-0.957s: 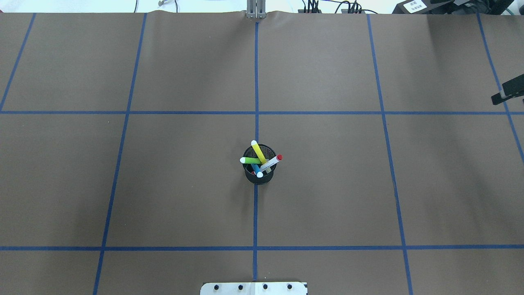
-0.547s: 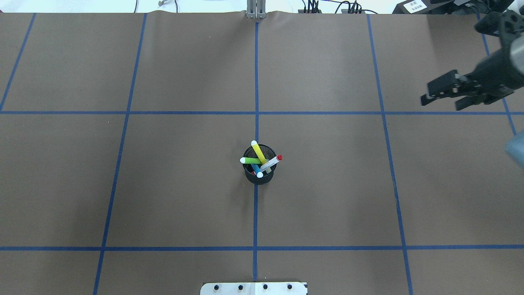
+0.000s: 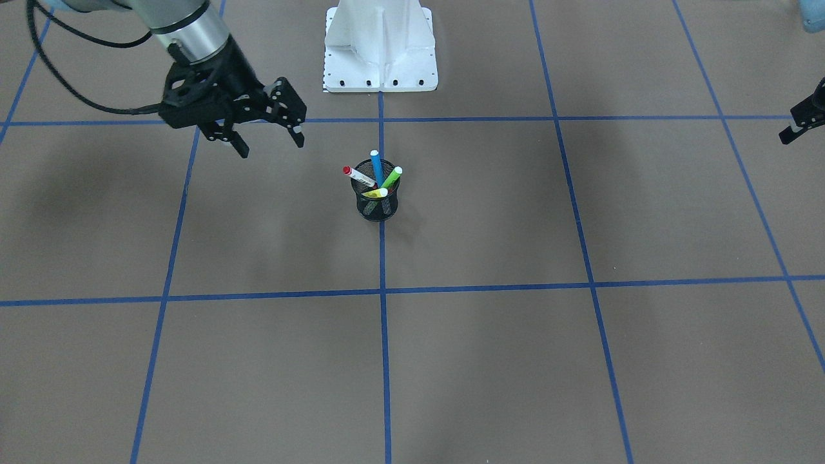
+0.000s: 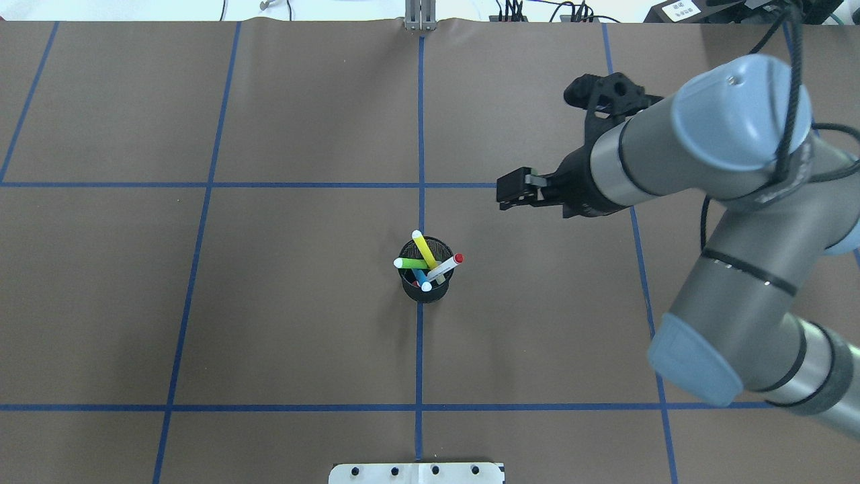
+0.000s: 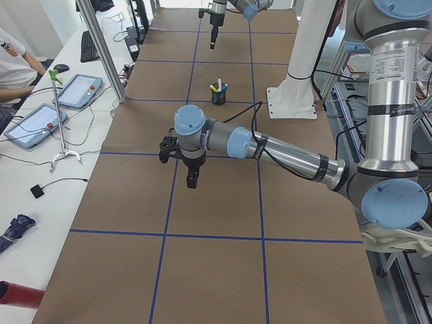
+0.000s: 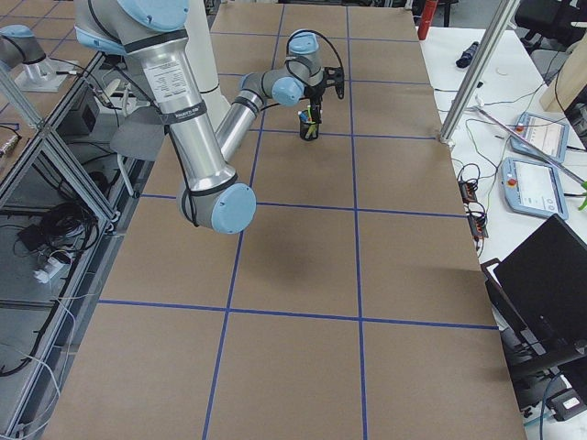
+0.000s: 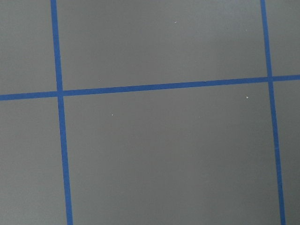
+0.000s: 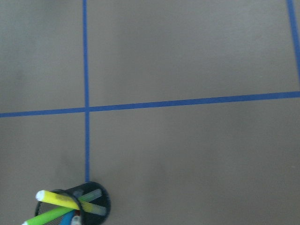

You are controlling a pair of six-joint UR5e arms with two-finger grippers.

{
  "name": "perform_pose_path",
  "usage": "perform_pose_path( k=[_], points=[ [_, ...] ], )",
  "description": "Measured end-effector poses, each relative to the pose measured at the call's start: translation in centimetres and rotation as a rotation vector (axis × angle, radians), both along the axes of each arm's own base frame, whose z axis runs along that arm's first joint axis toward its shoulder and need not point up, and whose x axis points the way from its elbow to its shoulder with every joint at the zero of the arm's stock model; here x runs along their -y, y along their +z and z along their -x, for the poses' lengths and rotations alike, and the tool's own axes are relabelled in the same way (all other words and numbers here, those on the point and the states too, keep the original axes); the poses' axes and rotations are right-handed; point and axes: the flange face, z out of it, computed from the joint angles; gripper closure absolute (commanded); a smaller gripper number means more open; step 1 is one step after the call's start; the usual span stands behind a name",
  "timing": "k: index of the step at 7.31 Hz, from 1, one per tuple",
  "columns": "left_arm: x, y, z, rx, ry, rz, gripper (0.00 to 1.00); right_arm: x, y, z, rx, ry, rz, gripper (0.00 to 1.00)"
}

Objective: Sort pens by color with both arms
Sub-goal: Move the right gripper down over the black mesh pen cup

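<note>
My right gripper needs to close on the upper end of the blue pen (image 3: 375,156), which sticks up out of the black mesh cup.
A black mesh cup (image 4: 424,289) stands at the table's centre on a blue tape line. It holds the pens: yellow (image 4: 425,251), green (image 4: 413,263), blue (image 4: 421,277) and a white one with a red cap (image 4: 447,266). My right gripper (image 4: 504,195) hangs open and empty above the table, behind and to the right of the cup; the front-facing view shows its fingers spread (image 3: 271,143). The right wrist view shows the cup (image 8: 96,199) at its lower left. My left gripper (image 3: 799,125) is far off to the side over bare table (image 5: 191,177); I cannot tell whether it is open.
The white pedestal base (image 3: 380,45) stands at the robot's edge of the table. Blue tape lines divide the brown table cover (image 4: 302,323) into squares. Tablets (image 5: 77,91) and a seated person (image 5: 13,64) are beside the table.
The right arm has swung in from the right edge toward the centre, so its gripper is now near the cup. The cup and pens have not moved.
</note>
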Motion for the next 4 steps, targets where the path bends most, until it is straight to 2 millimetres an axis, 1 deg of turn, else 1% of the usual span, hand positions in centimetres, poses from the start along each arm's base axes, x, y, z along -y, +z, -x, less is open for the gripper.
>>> perform_pose_path(
  k=[1,2,3,4],
  points=[
    [0.0,0.1,0.0,0.0,0.0,0.002,0.0,-2.4,-1.5,3.2,-0.009,0.041,-0.058,0.05],
    [0.0,0.1,0.0,-0.001,0.001,0.003,0.0,-4.4,-2.2,5.8,-0.021,0.066,-0.102,0.07],
    [0.0,0.1,0.0,-0.002,0.001,0.003,0.0,-5.9,-2.5,8.0,-0.037,0.076,-0.129,0.1],
    [0.0,0.1,0.0,-0.003,0.0,0.003,0.0,-6.9,-2.9,10.5,-0.057,0.082,-0.153,0.14]
  ],
)
